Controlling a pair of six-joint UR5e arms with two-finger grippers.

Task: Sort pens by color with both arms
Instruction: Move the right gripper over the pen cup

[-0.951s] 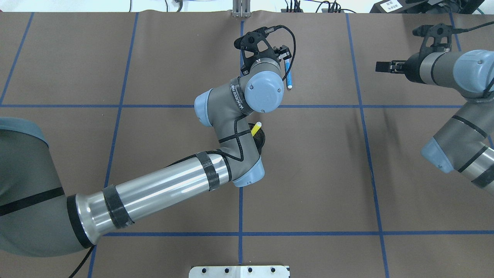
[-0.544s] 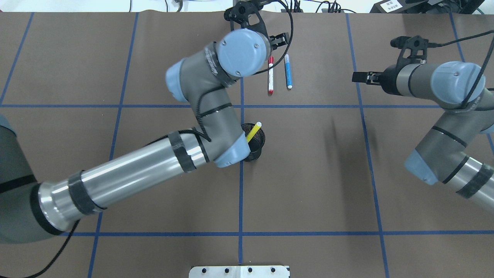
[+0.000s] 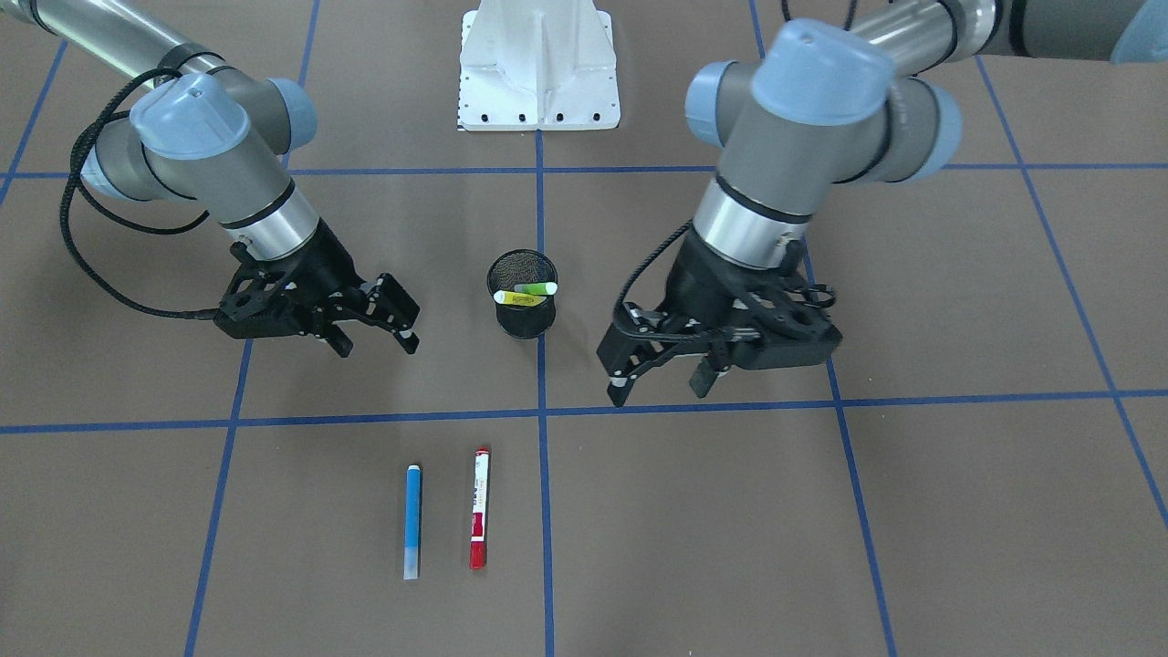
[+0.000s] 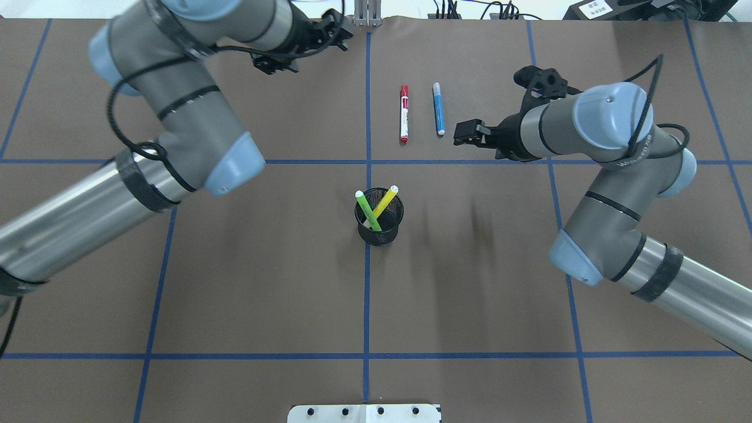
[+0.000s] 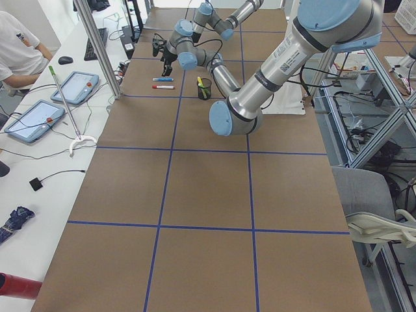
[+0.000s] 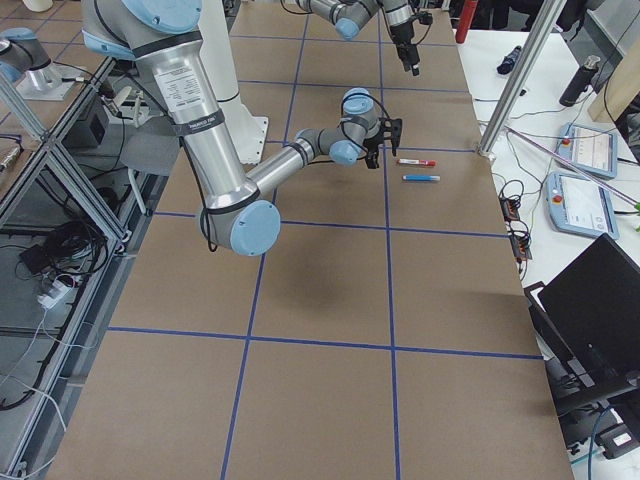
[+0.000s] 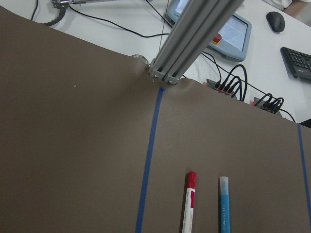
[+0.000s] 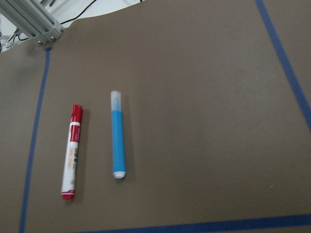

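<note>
My right gripper moves to the black mesh cup next and closes on the white end of the green pen (image 3: 549, 288), beside the yellow pen.
A red-and-white pen (image 4: 403, 113) and a blue pen (image 4: 438, 108) lie side by side on the brown table, far of centre. A green pen (image 4: 367, 210) and a yellow pen (image 4: 385, 201) stand crossed in the black mesh cup (image 4: 380, 226). My left gripper (image 3: 659, 391) hangs open and empty above the table, up near the far edge and left of the lying pens in the overhead view. My right gripper (image 3: 379, 345) is open and empty, its fingers (image 4: 467, 132) just right of the blue pen's near end. Both wrist views show the red (image 8: 72, 152) and blue (image 8: 117, 134) pens.
The white pedestal base (image 3: 538, 73) sits at the robot's side of the table. An aluminium post (image 4: 367, 14) and cables stand at the far edge. Blue tape lines (image 4: 366, 305) grid the brown cover. A person (image 5: 19, 52) sits beside tablets off the table.
My left arm swung away from the lying pens to the far left, uncovering the red-and-white pen and the green pen in the cup. My right gripper moved left toward the blue pen.
</note>
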